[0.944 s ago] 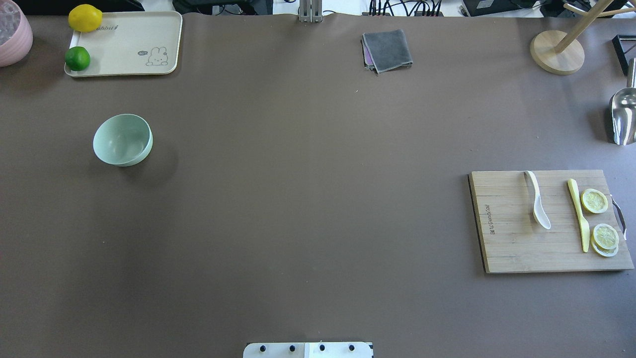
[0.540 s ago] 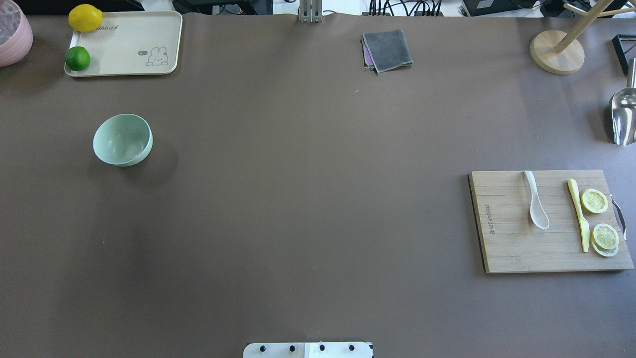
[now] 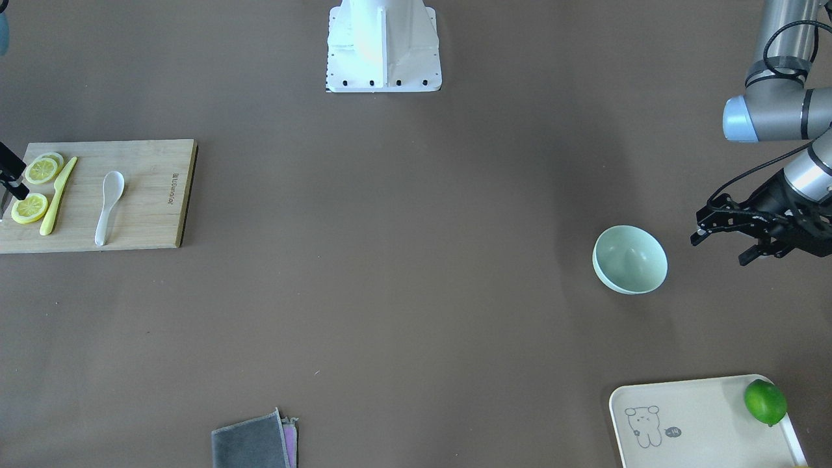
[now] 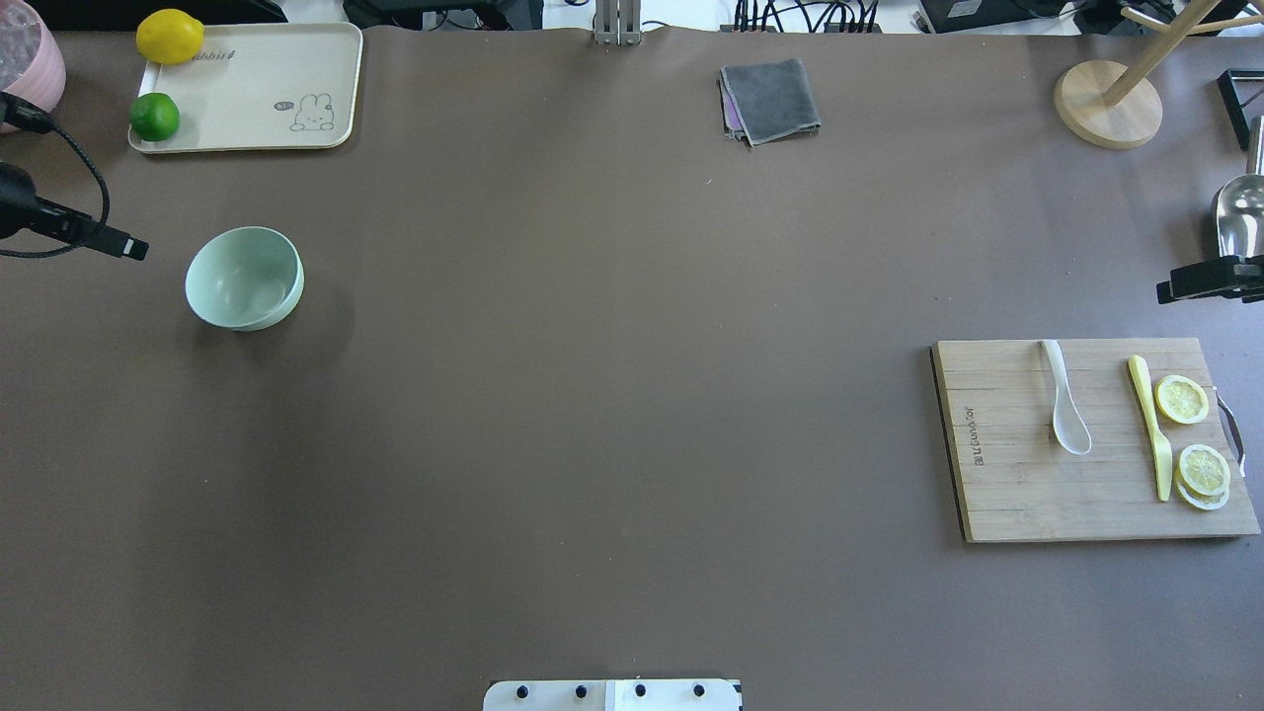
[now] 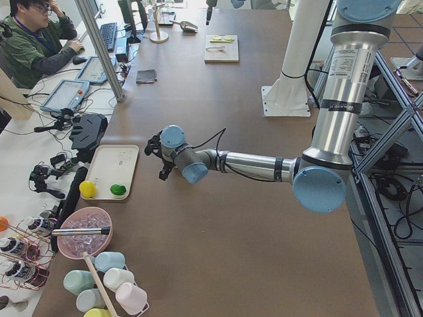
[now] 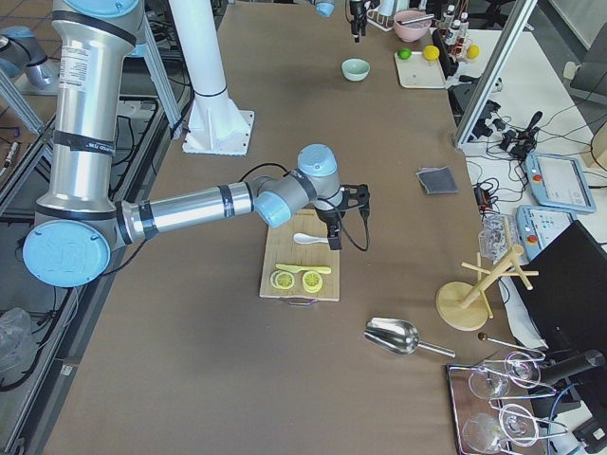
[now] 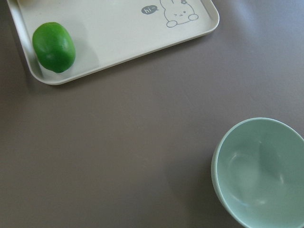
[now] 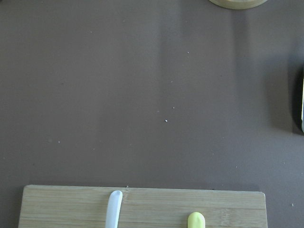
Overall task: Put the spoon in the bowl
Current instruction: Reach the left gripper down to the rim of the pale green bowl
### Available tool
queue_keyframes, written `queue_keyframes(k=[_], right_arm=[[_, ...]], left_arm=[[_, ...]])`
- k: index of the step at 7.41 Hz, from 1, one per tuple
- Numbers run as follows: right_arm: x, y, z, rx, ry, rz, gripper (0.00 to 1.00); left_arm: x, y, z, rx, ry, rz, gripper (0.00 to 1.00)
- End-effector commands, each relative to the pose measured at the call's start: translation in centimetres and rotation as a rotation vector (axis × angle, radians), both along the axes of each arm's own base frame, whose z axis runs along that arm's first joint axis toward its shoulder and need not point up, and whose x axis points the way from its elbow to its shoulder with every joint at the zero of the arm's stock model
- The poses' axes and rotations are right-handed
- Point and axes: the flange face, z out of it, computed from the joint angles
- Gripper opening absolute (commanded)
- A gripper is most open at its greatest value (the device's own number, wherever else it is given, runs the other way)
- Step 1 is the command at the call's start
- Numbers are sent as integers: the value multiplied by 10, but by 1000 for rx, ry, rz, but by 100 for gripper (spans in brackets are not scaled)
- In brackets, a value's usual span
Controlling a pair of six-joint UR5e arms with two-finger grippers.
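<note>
The mint-green bowl should be taken next by my left gripper by the bowl's outer rim (image 3: 667,264) (image 7: 213,176), on the side farthest from the wooden cutting board.
The white spoon (image 4: 1065,405) lies on the wooden cutting board (image 4: 1017,494) at the right, scoop towards the robot; it also shows in the front view (image 3: 109,205), and its handle tip shows in the right wrist view (image 8: 114,209). The mint-green bowl (image 4: 242,276) stands empty at the left and shows in the left wrist view (image 7: 261,173). My left gripper (image 3: 718,244) hovers open and empty beside the bowl, on its outer side. My right gripper (image 4: 1210,279) is only partly in view at the table's right edge, beyond the board's far corner; it is open and empty.
A yellow knife (image 4: 1150,425) and lemon slices (image 4: 1182,399) share the board. A cream tray (image 4: 257,69) with a lime (image 4: 154,117) and a lemon (image 4: 170,36) sits far left. A grey cloth (image 4: 770,99), wooden stand (image 4: 1106,104) and metal scoop (image 4: 1239,232) lie at the back and right.
Both grippers have come into the overhead view, the left at the left edge near the bowl, the right at the right edge beyond the board. Spoon and bowl stay put.
</note>
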Motion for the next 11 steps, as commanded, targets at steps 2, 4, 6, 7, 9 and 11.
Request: queue_keyframes(k=[2,4,6,7,9,11], right_arm=[[-2,0,1,3,-4,-1,98],[-2,0,0,2,-7,-3,98],[-2,0,0,3,-7,-3,98],[-2,0,0,3,-7,-3,98],[-2,0,-3,8,-10,-2,99],[-2,1,-2,7,-10,-2,99]], left_arm=[[36,-9,-14,-26,20,9,98],[84,-5,-10,18,-2,36,98],[106,2,10,37,-5,18,97],[105,4,19,34,-12,14,79],[106,3,6,46,6,18,0],[113,-6,-28,20,56,-19,0]])
